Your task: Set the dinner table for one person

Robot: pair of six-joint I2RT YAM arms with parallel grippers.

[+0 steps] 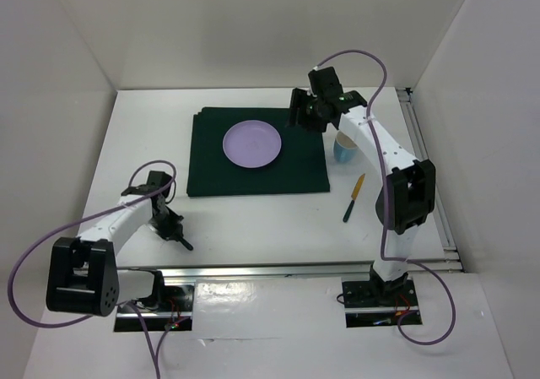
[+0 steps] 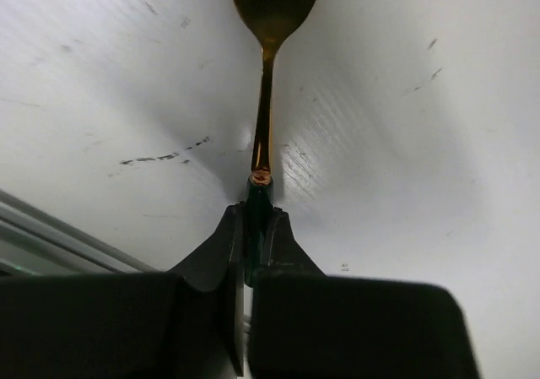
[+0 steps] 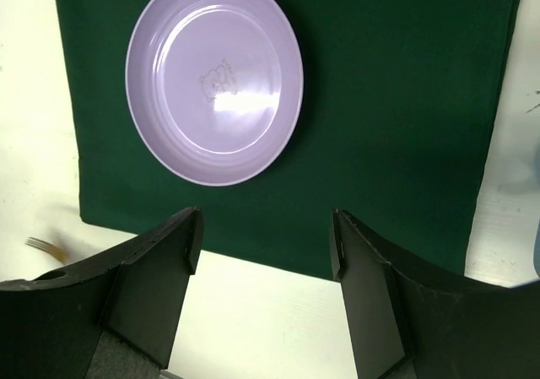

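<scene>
My left gripper needs to put the gold utensil down on the dark green cloth [image 1: 210,154] beside the lilac plate, on the left gripper's side.
My left gripper [image 1: 171,225] is shut on the dark green handle of a gold fork [image 2: 264,100] near the front left of the dinner table [image 1: 253,227]. The fork's head points away from the fingers, close over the white surface. A lilac plate [image 1: 251,143] sits on a dark green cloth [image 1: 253,176]. My right gripper [image 1: 304,113] hangs open over the cloth's right edge. In the right wrist view the plate [image 3: 215,75] lies beyond the open right gripper [image 3: 266,235], with nothing between the fingers.
A light blue cup [image 1: 344,148] stands right of the cloth, partly hidden by the right arm. A knife [image 1: 353,197] with a gold blade and green handle lies nearer the front right. A blurred gold fork [image 3: 38,245] shows at the left edge of the right wrist view. A metal rail [image 1: 295,269] runs along the near edge.
</scene>
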